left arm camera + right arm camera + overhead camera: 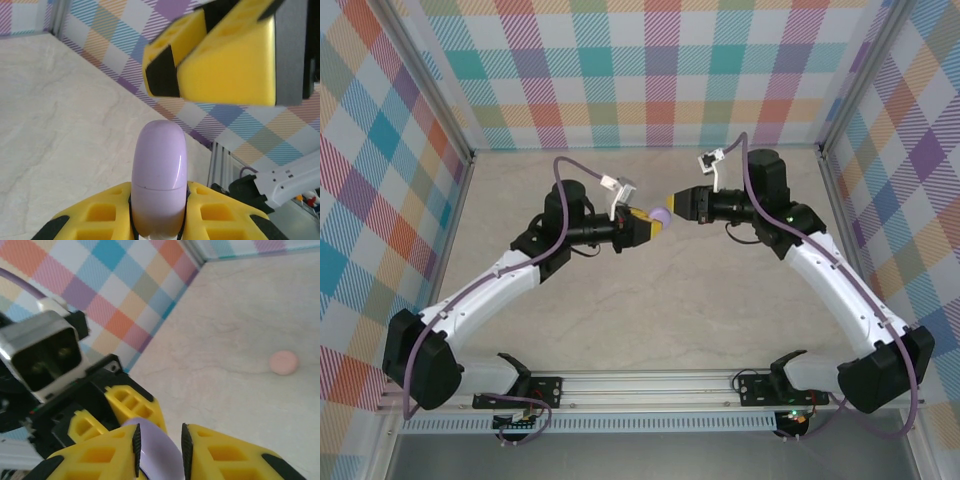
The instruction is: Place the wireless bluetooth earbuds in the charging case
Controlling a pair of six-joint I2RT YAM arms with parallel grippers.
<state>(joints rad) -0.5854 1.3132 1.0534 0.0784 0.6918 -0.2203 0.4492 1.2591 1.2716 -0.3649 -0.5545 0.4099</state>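
Note:
My left gripper is going to set the lilac charging case down on the middle of the marble-look table (662, 247), at a spot that is nearly beneath itself.
The lilac charging case (159, 170) is a smooth pill shape with its lid seam closed. My left gripper (159, 197) is shut on its lower half and holds it in the air above the middle of the table (650, 300). From the other side, my right gripper (160, 445) has its black pads near the case's (159, 452) free end, not touching it. In the top view the two grippers nearly meet tip to tip at the case (661, 215). The earbuds are out of view.
A small pale pink round disc (284, 362) lies on the marble-look table, beyond the right gripper. Checked walls enclose the table on three sides. The left wrist's camera block (45, 355) sits close behind the case.

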